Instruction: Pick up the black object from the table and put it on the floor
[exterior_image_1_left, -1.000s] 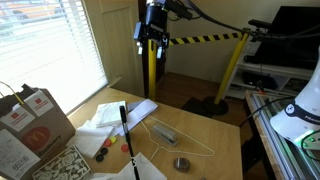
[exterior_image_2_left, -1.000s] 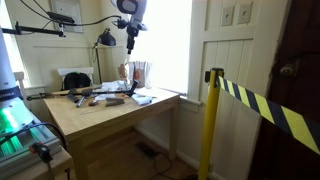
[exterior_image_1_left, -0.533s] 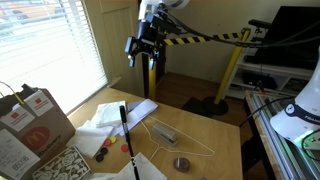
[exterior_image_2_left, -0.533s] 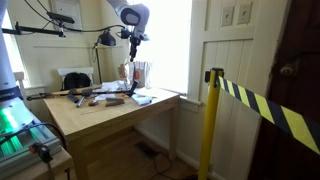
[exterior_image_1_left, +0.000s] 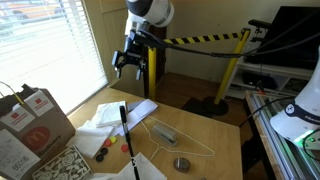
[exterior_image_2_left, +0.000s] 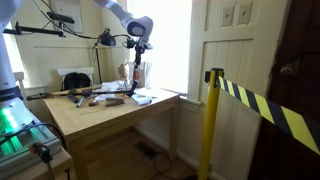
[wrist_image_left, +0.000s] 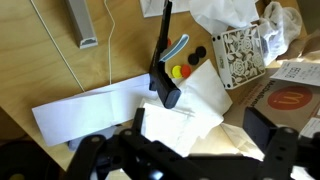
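The black object's place to be gripped is the thicker end (exterior_image_1_left: 123, 107) (wrist_image_left: 168, 95), so next my gripper closes there, over the white paper near the small coloured caps.
The black object (exterior_image_1_left: 128, 138) is a long thin rod lying on the papers on the pale wood table (exterior_image_1_left: 222, 140). In the wrist view it (wrist_image_left: 163, 55) runs from the top edge down to a thicker end on the white paper. My gripper (exterior_image_1_left: 129, 64) hangs open and empty well above the table's far edge, apart from the rod. It also shows in an exterior view (exterior_image_2_left: 137, 58) and in the wrist view (wrist_image_left: 185, 150), where its fingers spread wide over the paper. Brown floor (exterior_image_1_left: 190, 88) lies beyond the table.
A wire hanger (exterior_image_1_left: 176, 134), a grey disc (exterior_image_1_left: 181, 163), a small black cap (exterior_image_1_left: 100, 154) and a paper bag (exterior_image_1_left: 35, 118) share the table. Small coloured caps (wrist_image_left: 180, 71) lie by the rod. A yellow-black barrier post (exterior_image_1_left: 231, 68) stands on the floor.
My gripper has come down and moved toward the window side, and its wrist has turned. It stays open and empty. The rod has not moved.
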